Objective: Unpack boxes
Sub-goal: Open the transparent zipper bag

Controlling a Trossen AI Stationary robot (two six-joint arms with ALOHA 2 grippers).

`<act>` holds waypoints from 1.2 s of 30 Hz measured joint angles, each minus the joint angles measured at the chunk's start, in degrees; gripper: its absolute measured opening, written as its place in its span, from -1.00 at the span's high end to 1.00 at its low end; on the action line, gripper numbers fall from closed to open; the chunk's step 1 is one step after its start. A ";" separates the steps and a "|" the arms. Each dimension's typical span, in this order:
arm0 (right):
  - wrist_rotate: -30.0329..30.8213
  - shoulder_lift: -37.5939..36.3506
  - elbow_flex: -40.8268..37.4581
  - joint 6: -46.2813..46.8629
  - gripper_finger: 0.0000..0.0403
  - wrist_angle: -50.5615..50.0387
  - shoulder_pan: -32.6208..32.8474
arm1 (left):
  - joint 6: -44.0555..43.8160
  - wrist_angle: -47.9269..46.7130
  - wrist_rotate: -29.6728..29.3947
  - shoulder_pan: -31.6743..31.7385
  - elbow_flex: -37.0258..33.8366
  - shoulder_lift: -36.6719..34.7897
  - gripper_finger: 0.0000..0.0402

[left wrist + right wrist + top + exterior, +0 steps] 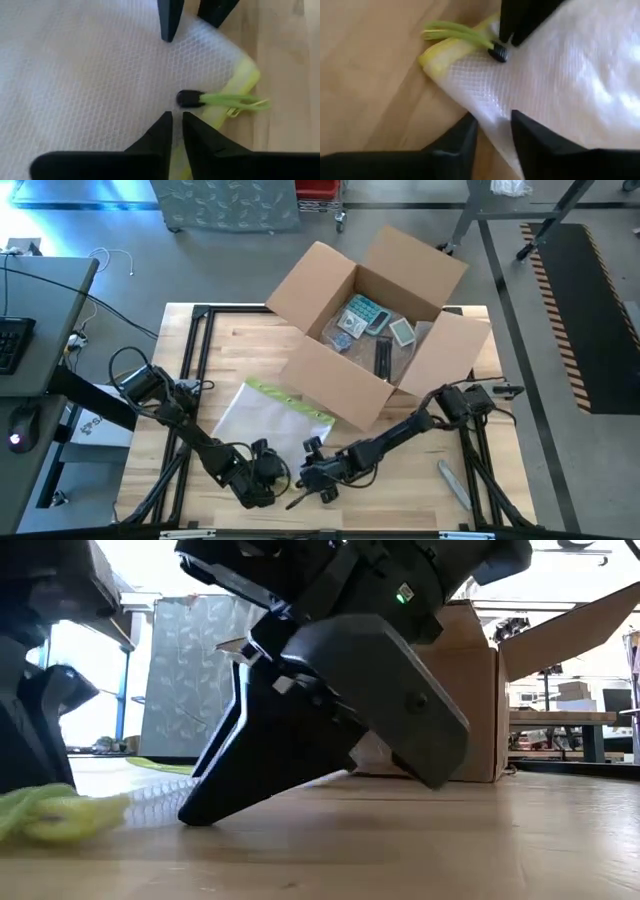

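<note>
The robot's left gripper is closed short of the zipper pull, so it should open and pinch the green cord loop (234,101) while the right gripper holds the sleeve's corner.
The brown cardboard box (370,330) stands open on the table's far middle, flaps spread, with small packets and clear film inside. A flat clear mesh sleeve (265,425) with a yellow-green edge lies on the table in front of it. Its black zipper pull (187,97) and green cord loop (235,102) sit at a near corner. My left gripper (177,117) is shut, tips just short of the pull. My right gripper (495,122) is open and straddles the sleeve's side edge (470,107) near that corner. My left gripper has its shut fingertips (165,122) over the sleeve's mesh face (150,100) beside the zipper pull, slanting down from above. I cannot tell whether they touch or pinch it. My right gripper has one finger (535,137) over the sleeve's face and the other over bare wood. Whether either touches, I cannot tell. The sleeve lies flat.
A slim silver object (452,480) lies on the table's near right. A black frame (200,340) runs along the table's edges. A desk with a keyboard and a mouse (20,425) stands to the left. Bare wood (230,340) shows left of the box.
</note>
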 joint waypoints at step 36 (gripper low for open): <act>12.27 -18.82 -34.45 25.90 1.00 62.40 13.31 | 28.25 3.32 -16.10 -2.45 21.33 2.27 0.35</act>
